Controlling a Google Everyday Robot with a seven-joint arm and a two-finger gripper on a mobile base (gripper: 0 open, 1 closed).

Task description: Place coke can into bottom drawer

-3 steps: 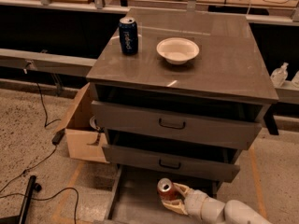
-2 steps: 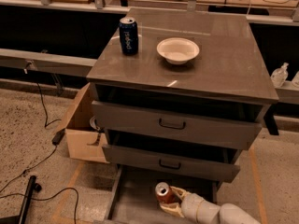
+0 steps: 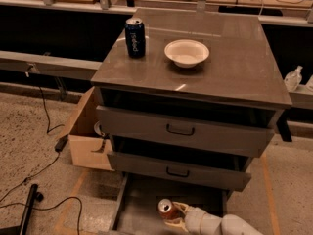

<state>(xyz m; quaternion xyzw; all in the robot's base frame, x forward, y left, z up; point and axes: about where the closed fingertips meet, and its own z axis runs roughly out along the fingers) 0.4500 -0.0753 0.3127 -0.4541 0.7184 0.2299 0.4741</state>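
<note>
My gripper is going to release the coke can onto the bottom drawer's grey bottom (image 3: 159, 214), setting it a little toward the side of the cardboard box.
The coke can (image 3: 167, 209), red with a silver top, is held tilted over the open bottom drawer (image 3: 137, 210), a grey tray pulled out under the cabinet. My gripper (image 3: 174, 215) reaches in from the lower right and its pale fingers (image 3: 180, 208) are closed around the can's lower body. The can sits inside the drawer's outline, near its middle; I cannot tell if it touches the floor of the drawer.
A dark blue can (image 3: 135, 37) and a white bowl (image 3: 186, 52) stand on the cabinet top (image 3: 234, 72). The two upper drawers (image 3: 181, 130) are slightly open. A cardboard box (image 3: 85, 136) stands left of the cabinet. Cables (image 3: 44, 111) trail on the floor at left.
The gripper and the coke can have moved slightly left and down within the bottom drawer. Nothing on the cabinet top has moved.
</note>
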